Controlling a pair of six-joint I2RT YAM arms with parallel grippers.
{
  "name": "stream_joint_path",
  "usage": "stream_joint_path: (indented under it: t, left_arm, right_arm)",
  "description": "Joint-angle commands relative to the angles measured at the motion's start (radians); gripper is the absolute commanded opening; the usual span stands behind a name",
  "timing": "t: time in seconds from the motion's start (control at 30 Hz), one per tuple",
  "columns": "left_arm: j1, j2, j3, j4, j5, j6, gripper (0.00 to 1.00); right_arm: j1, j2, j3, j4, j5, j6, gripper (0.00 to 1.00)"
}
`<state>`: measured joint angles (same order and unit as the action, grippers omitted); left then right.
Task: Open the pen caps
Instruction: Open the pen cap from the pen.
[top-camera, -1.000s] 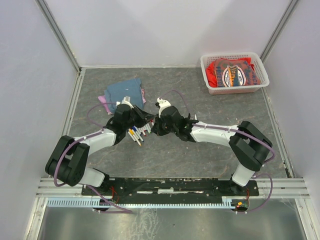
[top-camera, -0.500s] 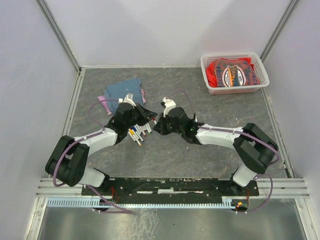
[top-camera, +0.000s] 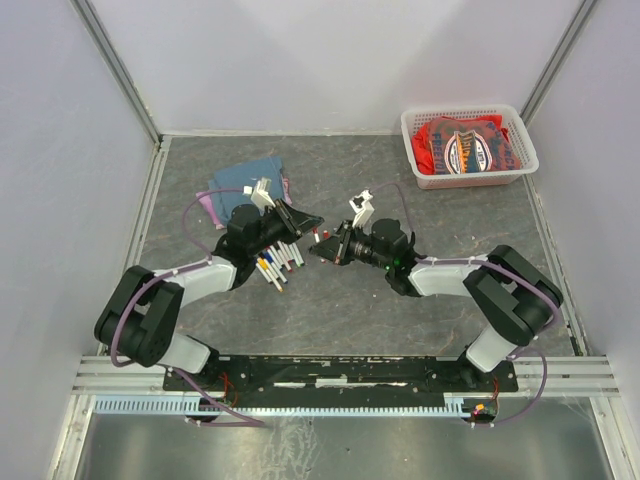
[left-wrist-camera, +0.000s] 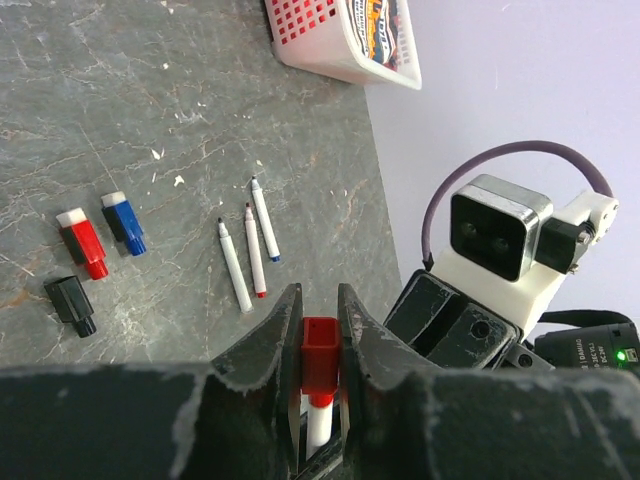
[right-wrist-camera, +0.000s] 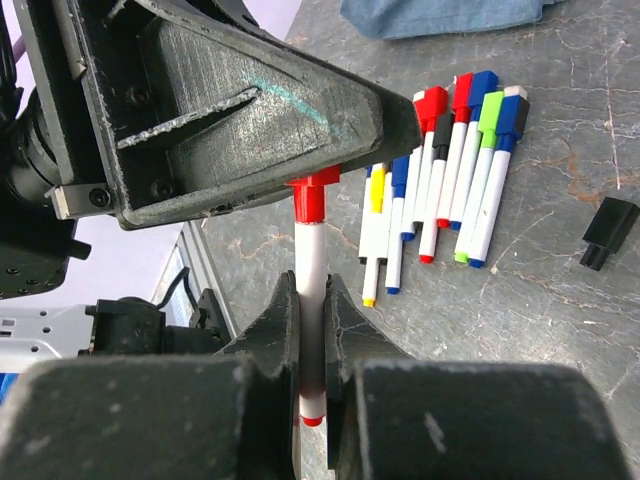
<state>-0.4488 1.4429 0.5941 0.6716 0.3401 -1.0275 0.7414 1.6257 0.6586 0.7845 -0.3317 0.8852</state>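
Observation:
The robot's right gripper will release the white pen on the table (top-camera: 363, 250) between the blue cap and the uncapped pens.
A red-capped white pen hangs above the table between my two grippers. My left gripper (left-wrist-camera: 318, 302) (top-camera: 303, 222) is shut on its red cap (left-wrist-camera: 320, 358) (right-wrist-camera: 312, 193). My right gripper (right-wrist-camera: 310, 292) (top-camera: 322, 247) is shut on the white barrel (right-wrist-camera: 311, 262), and the cap still looks seated on it. Loose red (left-wrist-camera: 85, 242), blue (left-wrist-camera: 124, 222) and black (left-wrist-camera: 70, 300) caps lie on the table beside three uncapped pens (left-wrist-camera: 252, 250). A row of capped pens (right-wrist-camera: 450, 170) (top-camera: 276, 262) lies under the left arm.
A folded blue cloth (top-camera: 250, 180) lies behind the left gripper. A white basket (top-camera: 525, 160) with red fabric stands at the back right. The black cap (right-wrist-camera: 608, 232) lies to the right of the pen row.
Both wrists have turned and lifted. The right arm has drawn back to the right, so the grippers now face each other end to end. Both stay shut.

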Motion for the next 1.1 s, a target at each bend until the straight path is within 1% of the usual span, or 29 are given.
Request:
stream_joint_path:
  t: [0.0,0.07,0.2,0.3,0.4,0.5,0.57,0.63,0.7,0.8,0.87,0.9,0.93,1.07]
  left_arm:
    - [0.026,0.021,-0.004,0.15,-0.019,-0.014,0.03]
    - [0.028,0.034,-0.009,0.185,-0.008,-0.035,0.03]
    - [0.028,0.076,-0.013,0.289,0.039,-0.077,0.03]
    - [0.028,0.095,-0.011,0.345,0.072,-0.095,0.03]
    - [0.028,0.099,-0.006,0.373,0.101,-0.092,0.03]
    - [0.028,0.102,0.003,0.369,0.122,-0.088,0.03]
    - [0.027,0.094,0.012,0.312,0.11,-0.077,0.03]
    - [0.027,0.077,0.022,0.22,0.075,-0.058,0.03]
    - [0.026,0.054,0.04,0.077,0.018,-0.032,0.03]
    - [0.016,0.017,0.093,-0.193,-0.123,0.009,0.03]
    - [-0.004,-0.007,0.132,-0.371,-0.254,0.025,0.03]
    - [-0.015,-0.021,0.143,-0.434,-0.317,0.02,0.03]
    - [-0.024,-0.031,0.145,-0.473,-0.358,0.005,0.03]
    - [-0.064,-0.042,0.153,-0.521,-0.464,-0.054,0.03]
  right_arm:
    - [-0.008,0.014,-0.027,0.086,-0.035,0.033,0.01]
    - [-0.016,0.021,-0.039,0.113,-0.048,0.044,0.01]
    - [-0.045,0.075,-0.058,0.291,-0.117,0.136,0.01]
    - [-0.047,0.093,-0.054,0.362,-0.147,0.169,0.01]
    - [-0.049,0.099,-0.05,0.386,-0.169,0.183,0.01]
    - [-0.052,0.088,-0.047,0.363,-0.169,0.169,0.01]
    - [-0.052,0.059,-0.04,0.263,-0.15,0.117,0.01]
    - [-0.051,0.003,-0.03,0.099,-0.104,0.014,0.01]
    - [-0.049,-0.061,-0.011,-0.094,-0.029,-0.087,0.01]
    - [-0.024,-0.154,0.052,-0.408,0.143,-0.238,0.01]
    - [0.008,-0.196,0.103,-0.562,0.27,-0.305,0.01]
    - [0.027,-0.204,0.131,-0.626,0.331,-0.333,0.01]
    - [0.049,-0.208,0.165,-0.675,0.394,-0.359,0.01]
    - [0.148,-0.175,0.251,-0.819,0.614,-0.442,0.01]
